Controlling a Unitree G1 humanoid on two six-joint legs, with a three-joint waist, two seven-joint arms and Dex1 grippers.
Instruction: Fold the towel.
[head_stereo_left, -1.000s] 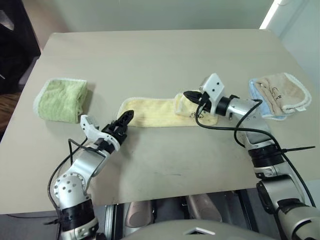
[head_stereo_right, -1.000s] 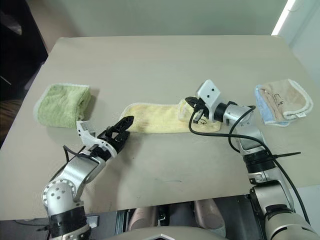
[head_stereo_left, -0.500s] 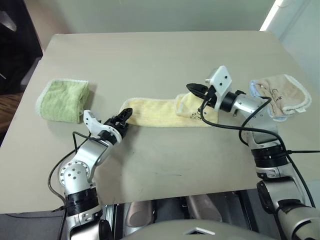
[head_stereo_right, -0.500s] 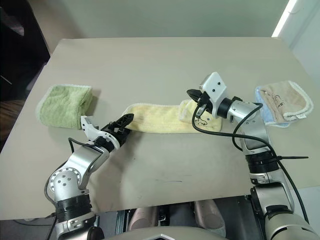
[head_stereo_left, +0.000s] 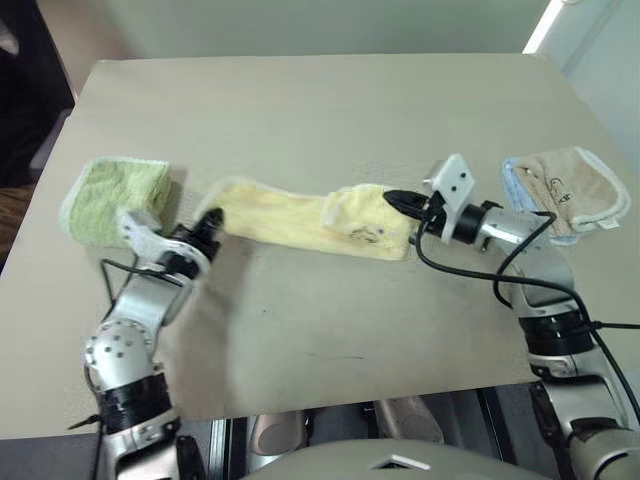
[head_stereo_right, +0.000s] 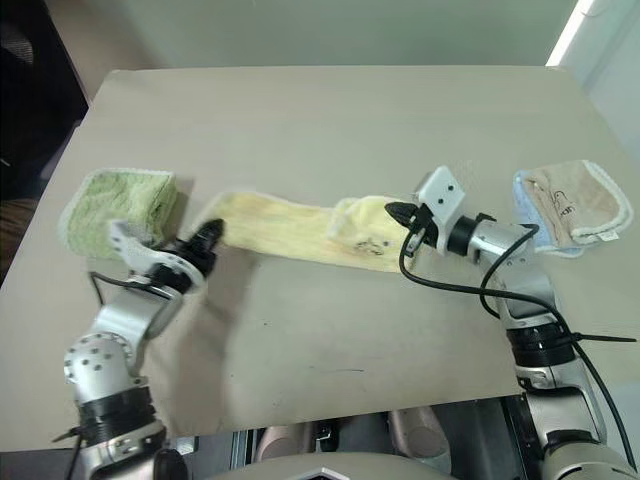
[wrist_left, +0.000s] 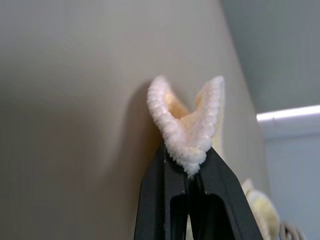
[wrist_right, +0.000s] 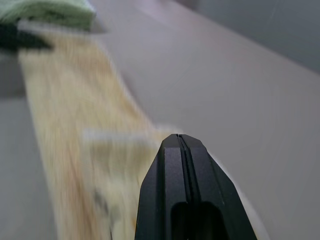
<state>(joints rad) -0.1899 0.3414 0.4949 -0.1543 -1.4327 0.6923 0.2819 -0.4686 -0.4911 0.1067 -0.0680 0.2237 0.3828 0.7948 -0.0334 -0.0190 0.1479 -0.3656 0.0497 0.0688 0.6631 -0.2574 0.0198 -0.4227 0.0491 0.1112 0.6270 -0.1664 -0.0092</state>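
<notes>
Next, my left gripper lets go of the yellow towel's stretched end on top of its folded end, over the small dark mark (head_stereo_left: 372, 224) (wrist_left: 264, 212).
The pale yellow towel (head_stereo_left: 290, 218) lies stretched in a long strip across the middle of the table, bunched at its right end, where a small dark mark shows. My left gripper (head_stereo_left: 211, 220) is shut on the strip's left end, close to the green towel. In the left wrist view the white hem (wrist_left: 184, 131) sticks up in a V from between the shut fingers (wrist_left: 170, 190). My right gripper (head_stereo_left: 392, 198) is shut at the towel's right end. In the right wrist view its closed tip (wrist_right: 178, 137) hangs over the towel (wrist_right: 75, 115) with no cloth seen between the fingers.
A folded green towel (head_stereo_left: 112, 195) lies at the table's left, just beyond my left gripper. A beige towel with a dark logo (head_stereo_left: 563, 190) rests on a blue cloth at the right edge. The tan table (head_stereo_left: 330, 110) stretches away behind the strip.
My left gripper has shut on the towel's left end and carried it left and a little up, toward the green towel. The right gripper, still shut, has drawn back to the right.
</notes>
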